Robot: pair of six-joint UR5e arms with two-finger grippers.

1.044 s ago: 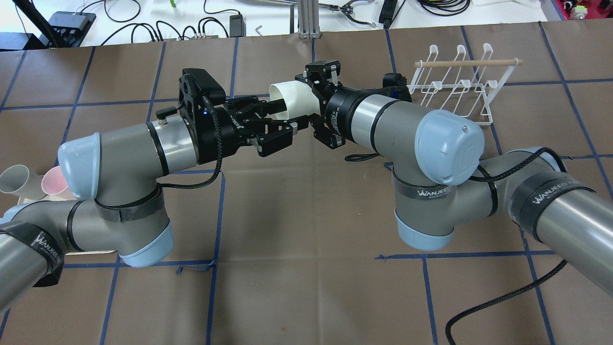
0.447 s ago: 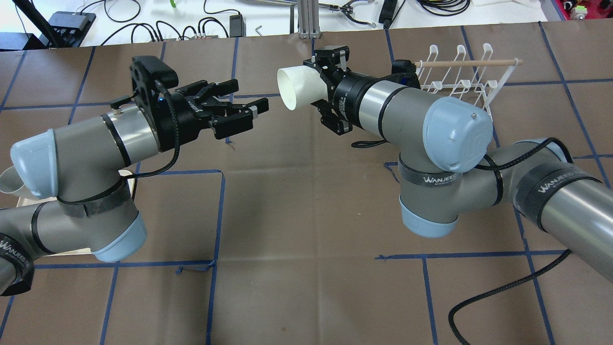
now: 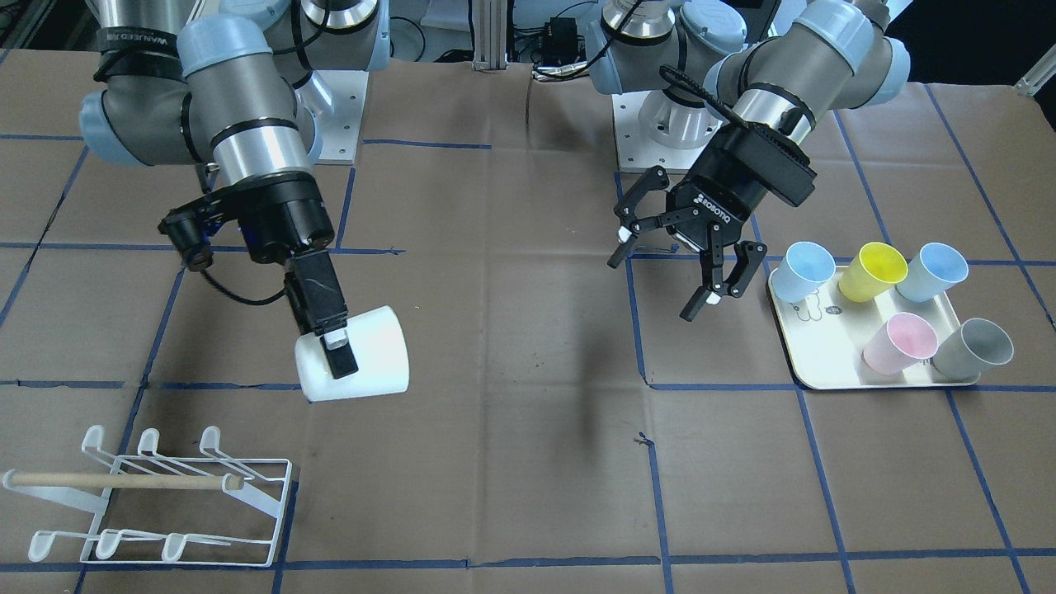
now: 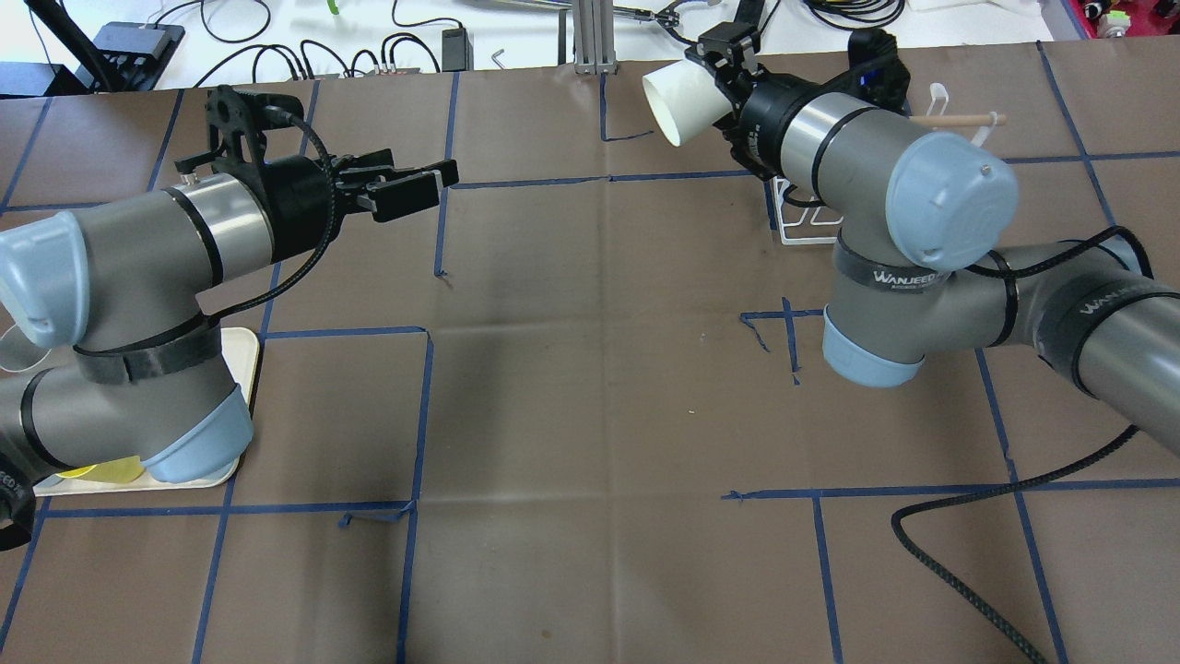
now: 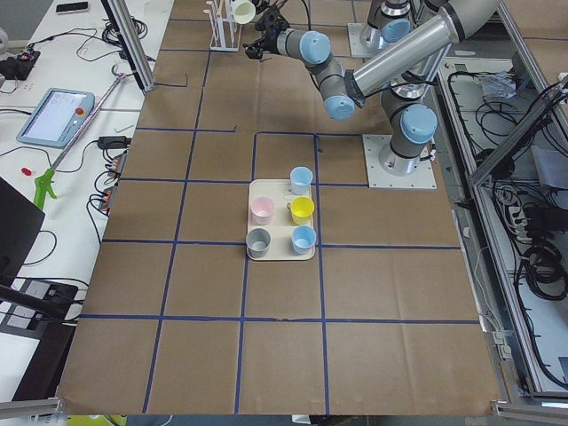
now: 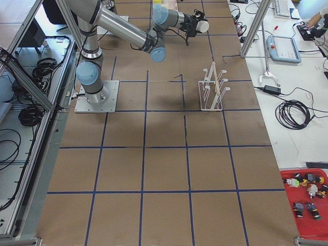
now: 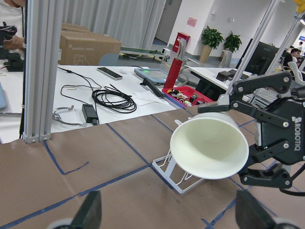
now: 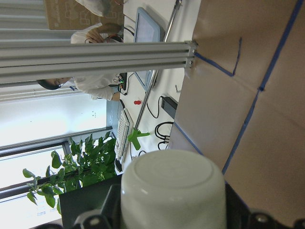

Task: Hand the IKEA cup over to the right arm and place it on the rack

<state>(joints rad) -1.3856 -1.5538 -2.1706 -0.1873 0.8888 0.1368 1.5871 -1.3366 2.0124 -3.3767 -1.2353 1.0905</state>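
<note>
Next, my right gripper releases the white IKEA cup on the front-row rack peg [image 3: 188, 543] that is nearest to the middle of the table.
The white IKEA cup [image 4: 680, 103] lies on its side in the air with its mouth toward the left arm. My right gripper [image 4: 721, 81] is shut on its base end. The front view shows the cup [image 3: 363, 355] held by a black finger [image 3: 337, 353] above the table, near the white wire rack [image 3: 157, 495]. In the overhead view the rack [image 4: 800, 221] is mostly hidden behind the right arm. My left gripper [image 4: 433, 183] is open and empty, well apart from the cup; it also shows in the front view [image 3: 653, 287]. The left wrist view shows the cup's mouth [image 7: 209, 148].
A cream tray [image 3: 817, 363] with several coloured cups stands beside the left arm. The brown paper table cover [image 4: 590, 387] has blue tape lines. An aluminium post [image 4: 590, 37] and cables lie past the far edge.
The left gripper let go of the white cup and drew back to the left. The right arm carried the cup away toward the far right, short of the rack.
</note>
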